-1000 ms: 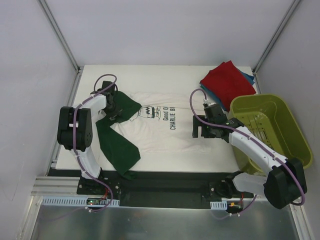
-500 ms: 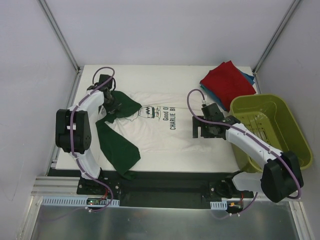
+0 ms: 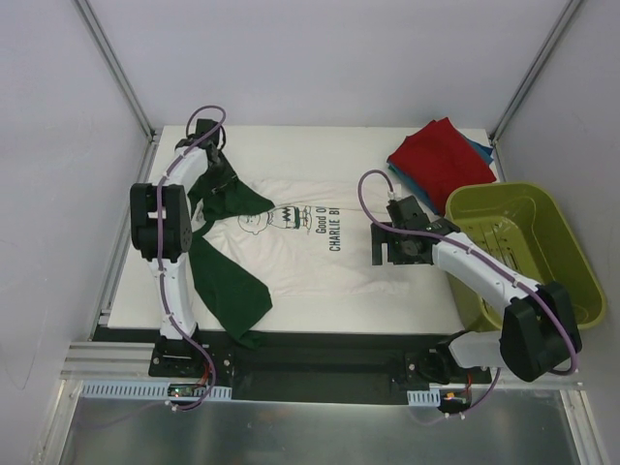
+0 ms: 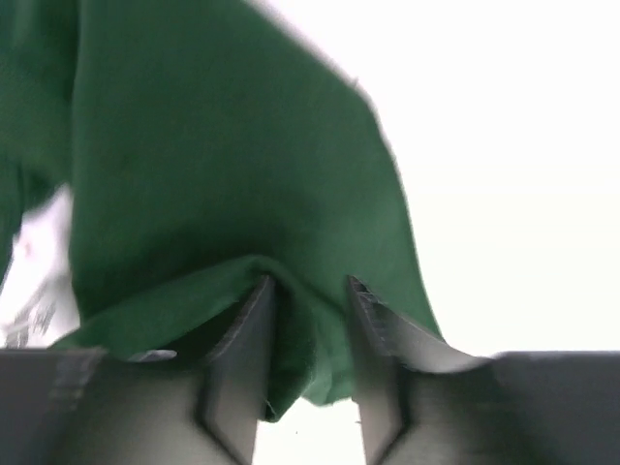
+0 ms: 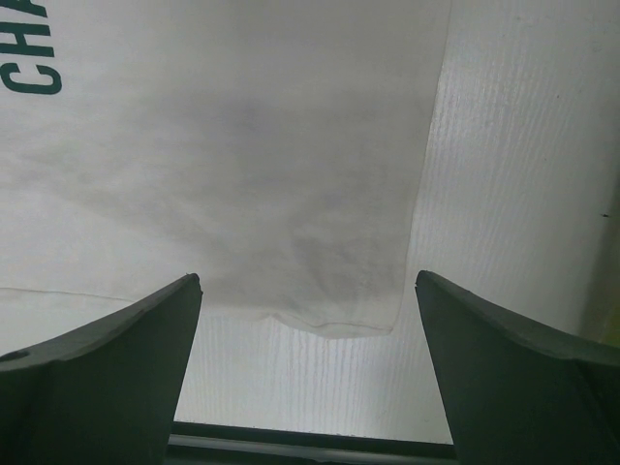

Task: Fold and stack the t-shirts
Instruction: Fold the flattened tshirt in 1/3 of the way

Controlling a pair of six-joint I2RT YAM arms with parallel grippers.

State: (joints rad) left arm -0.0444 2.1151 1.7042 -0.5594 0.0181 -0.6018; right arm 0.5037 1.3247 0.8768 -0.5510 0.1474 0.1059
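Observation:
The far green sleeve is bunched into a raised fold, so next I open my left gripper, take the sleeve's loose edge (image 4: 281, 405) and pull it out flat.
A cream-white t-shirt (image 3: 300, 247) with dark green chest lettering lies flat across the table. My left gripper (image 3: 220, 182) is at its far dark green sleeve (image 3: 242, 201). In the left wrist view the left gripper (image 4: 308, 291) is shut on a fold of that green sleeve (image 4: 223, 174). The near green sleeve (image 3: 232, 291) lies spread toward the front edge. My right gripper (image 3: 383, 249) hovers open over the shirt's hem end. In the right wrist view the right gripper (image 5: 308, 281) straddles the hem corner (image 5: 334, 315) with nothing between its fingers. Folded red (image 3: 441, 160) and teal-blue (image 3: 482, 148) t-shirts lie stacked at the far right.
An olive-green plastic basket (image 3: 499, 188) stands at the right edge of the white table (image 3: 320, 145), close to my right arm. Frame posts rise at the two far corners. A black rail runs along the front edge.
My left gripper has moved toward the far edge with the green sleeve, drawing it outward. My right gripper has shifted slightly left and stays open over the hem.

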